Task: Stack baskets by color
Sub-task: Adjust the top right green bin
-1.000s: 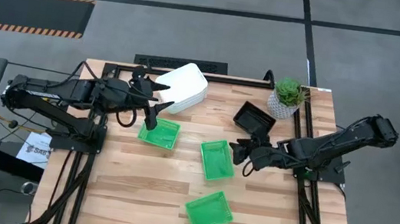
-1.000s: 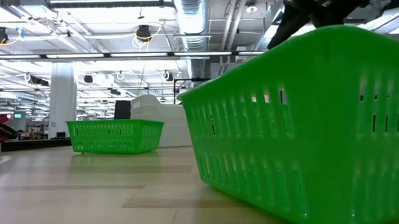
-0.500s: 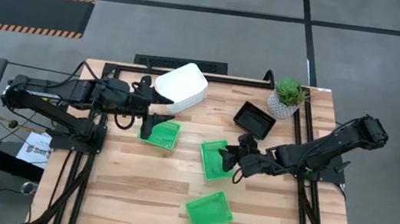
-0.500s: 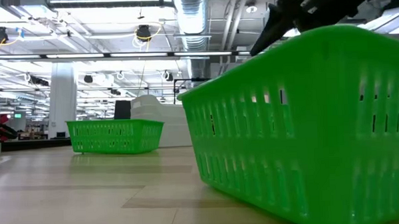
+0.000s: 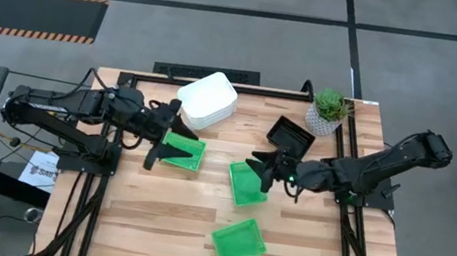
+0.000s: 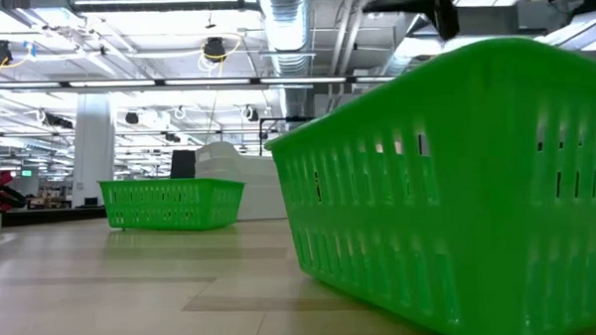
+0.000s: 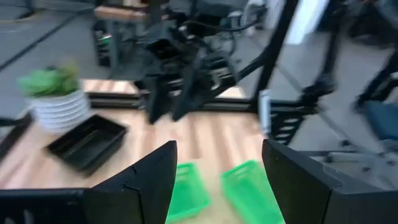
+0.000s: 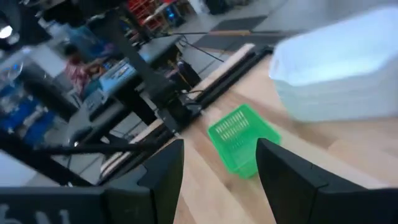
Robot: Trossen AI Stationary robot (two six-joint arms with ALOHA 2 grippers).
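The green basket nearest the black one is next for my right gripper. It should turn that basket and shift it a little toward the black one before going to the front green basket (image 5: 259,236).
Three green baskets sit flat on the wooden table: one at the left (image 5: 185,152), one in the middle (image 5: 244,185), one near the front edge (image 5: 238,242). White baskets (image 5: 207,100) are nested in a stack at the far side. A black basket (image 5: 290,136) lies to the far right. My left gripper (image 5: 167,140) hovers open over the left green basket's left end. My right gripper (image 5: 262,170) hovers open over the middle green basket's right rim. Both wrist views show nothing between the fingers of the left gripper (image 7: 217,152) or the right gripper (image 8: 221,149).
A potted plant (image 5: 329,110) in a white pot stands at the far right corner, beside the black basket. Dark frame rails (image 5: 92,207) run along the table's left and right sides. Bare wood (image 5: 155,216) lies at the near left.
My right gripper has moved toward the table's left and up, from beside the middle green basket to over its right rim, tipping its fingers up toward level. My left gripper has swung round over the left green basket, moving toward the table's front edge. No basket has moved.
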